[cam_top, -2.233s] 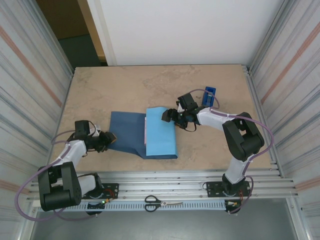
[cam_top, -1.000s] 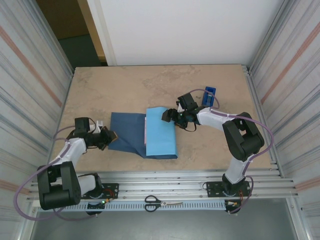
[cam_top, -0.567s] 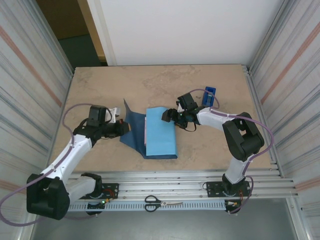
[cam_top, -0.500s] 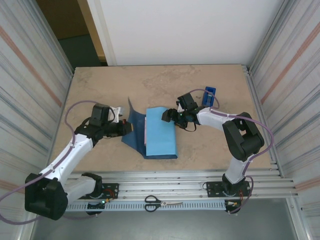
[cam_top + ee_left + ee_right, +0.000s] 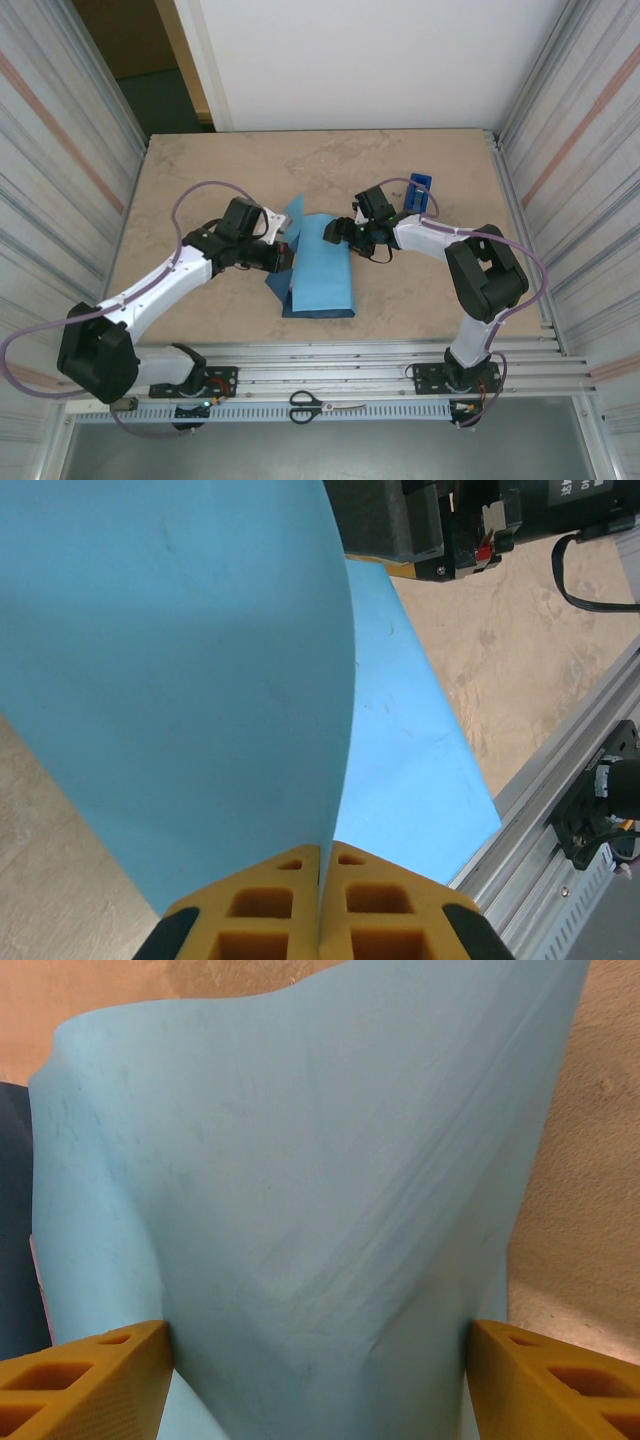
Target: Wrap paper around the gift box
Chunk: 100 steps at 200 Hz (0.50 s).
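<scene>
Next, my left gripper lets go of the paper's raised flap on the middle of the sky-blue lump's top [image 5: 323, 267].
The paper [image 5: 322, 272] lies at the table's middle, its sky-blue face draped over a lump that hides the gift box. My left gripper [image 5: 288, 247] is shut on the paper's left edge, and this flap [image 5: 292, 214] stands raised beside the lump. In the left wrist view the yellow fingertips [image 5: 290, 880] pinch the sheet [image 5: 200, 660] tight. My right gripper [image 5: 338, 232] sits at the lump's far end. Its fingers [image 5: 90, 1370] stand wide apart, pressed against both sides of the paper-covered bulge [image 5: 300, 1180].
A dark-blue tape dispenser [image 5: 420, 192] stands behind the right gripper at the back right. Scissors [image 5: 320, 405] lie on the metal rail at the near edge. Striped cloth curtains close both sides of the table [image 5: 200, 180].
My left arm has swung right from the table's left side, lifting the paper's dark left part up and toward the box so its sky-blue face shows. The right arm has stayed still.
</scene>
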Motion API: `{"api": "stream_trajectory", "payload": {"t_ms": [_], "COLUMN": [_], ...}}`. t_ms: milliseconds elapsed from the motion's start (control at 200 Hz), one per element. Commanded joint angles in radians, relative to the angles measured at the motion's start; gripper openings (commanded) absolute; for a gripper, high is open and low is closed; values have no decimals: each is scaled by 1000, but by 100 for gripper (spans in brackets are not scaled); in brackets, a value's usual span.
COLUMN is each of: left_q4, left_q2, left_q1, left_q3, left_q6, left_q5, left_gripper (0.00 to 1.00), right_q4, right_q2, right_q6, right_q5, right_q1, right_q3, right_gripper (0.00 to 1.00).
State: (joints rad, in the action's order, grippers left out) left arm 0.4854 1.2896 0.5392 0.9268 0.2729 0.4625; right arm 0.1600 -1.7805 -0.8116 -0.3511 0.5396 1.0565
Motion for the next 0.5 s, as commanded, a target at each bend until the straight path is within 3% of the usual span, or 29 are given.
{"api": "stream_trajectory", "payload": {"t_ms": [0,496], "left_q4": [-56,-118], "left_q2": [25,218], "left_q1": [10,54], "left_q3": [41,126], "left_q6": [33,14], "left_q5": [58,220], "left_gripper": [0,0], "right_q4": [163,147], "right_q2": [-77,-73], "right_q6": [-21,-37], "right_q5": [67,66], "right_q1": [37,43], "right_q3": [-43,-53], "right_gripper": [74,73]}}
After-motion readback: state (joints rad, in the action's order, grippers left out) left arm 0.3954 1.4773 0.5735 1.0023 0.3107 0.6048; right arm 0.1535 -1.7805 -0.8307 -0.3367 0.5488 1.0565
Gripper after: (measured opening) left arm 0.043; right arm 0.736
